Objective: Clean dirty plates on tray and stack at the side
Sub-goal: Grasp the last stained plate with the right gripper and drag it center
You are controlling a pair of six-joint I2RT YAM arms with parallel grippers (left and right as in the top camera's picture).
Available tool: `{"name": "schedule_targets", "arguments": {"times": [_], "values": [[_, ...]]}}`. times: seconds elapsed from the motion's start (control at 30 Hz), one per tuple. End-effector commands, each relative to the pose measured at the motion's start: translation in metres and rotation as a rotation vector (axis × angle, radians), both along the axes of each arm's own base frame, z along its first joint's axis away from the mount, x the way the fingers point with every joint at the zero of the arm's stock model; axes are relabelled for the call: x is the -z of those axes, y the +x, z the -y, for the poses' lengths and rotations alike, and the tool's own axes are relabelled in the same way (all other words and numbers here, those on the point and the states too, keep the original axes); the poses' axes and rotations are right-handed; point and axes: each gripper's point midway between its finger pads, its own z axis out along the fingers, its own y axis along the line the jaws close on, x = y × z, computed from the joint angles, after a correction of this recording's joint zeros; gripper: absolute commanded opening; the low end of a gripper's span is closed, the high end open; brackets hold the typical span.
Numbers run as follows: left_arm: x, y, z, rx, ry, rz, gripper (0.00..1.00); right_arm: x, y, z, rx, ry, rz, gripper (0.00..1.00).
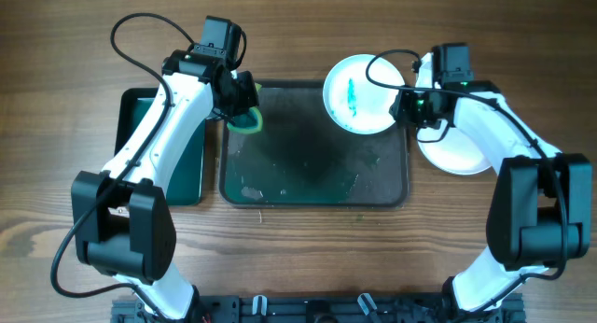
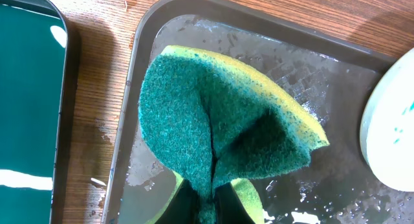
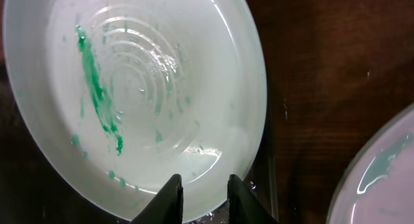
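The white plate is hanging over the tray's back edge, so next my right gripper takes a new grip on the plate's rim (image 3: 208, 210) and brings the plate to the middle of the tray for the sponge.
A white dirty plate (image 1: 356, 94) with a teal smear sits at the back right corner of the dark grey tray (image 1: 314, 188), overlapping its rim. My right gripper (image 1: 407, 106) is part open at that plate's right rim. In the right wrist view, one finger is inside the plate (image 3: 129, 88) and the other is at its edge (image 3: 204, 195). My left gripper (image 1: 241, 106) is shut on a folded green and yellow sponge (image 2: 220, 120) over the tray's back left corner (image 2: 145, 49). Its fingers (image 2: 213, 201) pinch the sponge's middle. The plate's edge also shows in the left wrist view (image 2: 391, 140).
White plate ware (image 1: 459, 155) lies on the wooden table right of the tray, partly under my right arm, and also shows in the right wrist view (image 3: 381, 179). A smaller dark green tray (image 1: 159, 146) lies left of the grey tray. The grey tray is wet.
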Motion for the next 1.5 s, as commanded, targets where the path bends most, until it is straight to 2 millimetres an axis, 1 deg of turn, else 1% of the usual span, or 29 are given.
{"name": "schedule_targets", "arguments": {"times": [0.0, 0.17, 0.23, 0.27, 0.3, 0.33, 0.4, 0.5, 0.53, 0.6, 0.73, 0.83, 0.97, 1.07, 1.1, 1.13, 1.23, 1.3, 1.33, 1.37, 1.4, 1.47], "values": [[-0.009, 0.004, 0.002, 0.013, -0.01, 0.026, 0.04, 0.021, -0.01, 0.008, 0.209, -0.048, -0.105, 0.25], [-0.009, 0.004, 0.002, 0.013, -0.01, 0.026, 0.04, 0.023, -0.014, 0.011, 0.244, -0.075, -0.122, 0.29], [-0.009, 0.004, 0.002, 0.013, -0.01, 0.026, 0.04, 0.027, -0.016, 0.018, 0.254, -0.112, -0.13, 0.29], [-0.009, 0.004, 0.002, 0.013, -0.01, 0.026, 0.04, 0.03, -0.016, 0.017, 0.241, -0.116, -0.136, 0.29], [-0.009, 0.004, 0.002, 0.013, -0.01, 0.026, 0.04, 0.034, -0.016, 0.017, 0.228, -0.121, -0.138, 0.27], [-0.009, 0.004, 0.002, 0.013, -0.01, 0.027, 0.04, 0.042, -0.015, 0.015, 0.214, -0.122, -0.145, 0.22], [-0.01, 0.005, 0.002, 0.013, -0.011, 0.03, 0.04, 0.051, -0.015, 0.011, 0.177, -0.111, -0.15, 0.17], [-0.01, 0.005, 0.002, 0.013, -0.011, 0.031, 0.04, 0.051, -0.016, 0.004, 0.126, -0.089, -0.149, 0.07], [-0.01, 0.005, 0.002, 0.013, -0.011, 0.031, 0.04, 0.05, -0.017, -0.001, 0.084, -0.071, -0.146, 0.04], [-0.01, 0.005, 0.002, 0.013, -0.011, 0.031, 0.04, 0.051, -0.028, -0.008, 0.034, -0.069, -0.18, 0.04], [-0.01, 0.005, 0.002, 0.013, -0.011, 0.031, 0.04, 0.046, -0.059, -0.035, -0.095, -0.023, -0.264, 0.05], [-0.01, 0.005, 0.002, 0.013, -0.011, 0.031, 0.04, 0.038, -0.077, -0.045, -0.153, -0.038, -0.299, 0.06], [-0.01, 0.005, 0.002, 0.013, -0.011, 0.03, 0.04, 0.024, -0.088, -0.062, -0.231, -0.049, -0.283, 0.11], [-0.01, 0.005, 0.002, 0.013, -0.012, 0.03, 0.04, 0.021, -0.096, -0.071, -0.283, -0.059, -0.286, 0.15], [-0.01, 0.005, 0.002, 0.013, -0.011, 0.03, 0.04, 0.022, -0.099, -0.072, -0.319, -0.067, -0.286, 0.18], [-0.01, 0.004, 0.002, 0.013, -0.011, 0.029, 0.04, 0.022, -0.101, -0.072, -0.336, -0.071, -0.288, 0.18], [-0.01, 0.004, 0.002, 0.013, -0.011, 0.029, 0.04, 0.022, -0.102, -0.072, -0.419, -0.086, -0.264, 0.23], [-0.01, 0.004, 0.002, 0.013, -0.011, 0.029, 0.04, 0.023, -0.093, -0.069, -0.536, -0.136, -0.188, 0.31], [-0.01, 0.004, 0.002, 0.013, -0.011, 0.029, 0.04, 0.023, -0.083, -0.066, -0.561, -0.182, -0.139, 0.46], [-0.01, 0.004, 0.002, 0.013, -0.011, 0.029, 0.04, 0.022, -0.074, -0.066, -0.577, -0.2, -0.097, 0.51], [-0.01, 0.004, 0.002, 0.013, -0.011, 0.029, 0.04, 0.02, -0.061, -0.071, -0.589, -0.201, -0.032, 0.56], [-0.01, 0.004, 0.002, 0.013, -0.012, 0.029, 0.04, 0.016, -0.045, -0.075, -0.584, -0.202, 0.038, 0.57]]}}
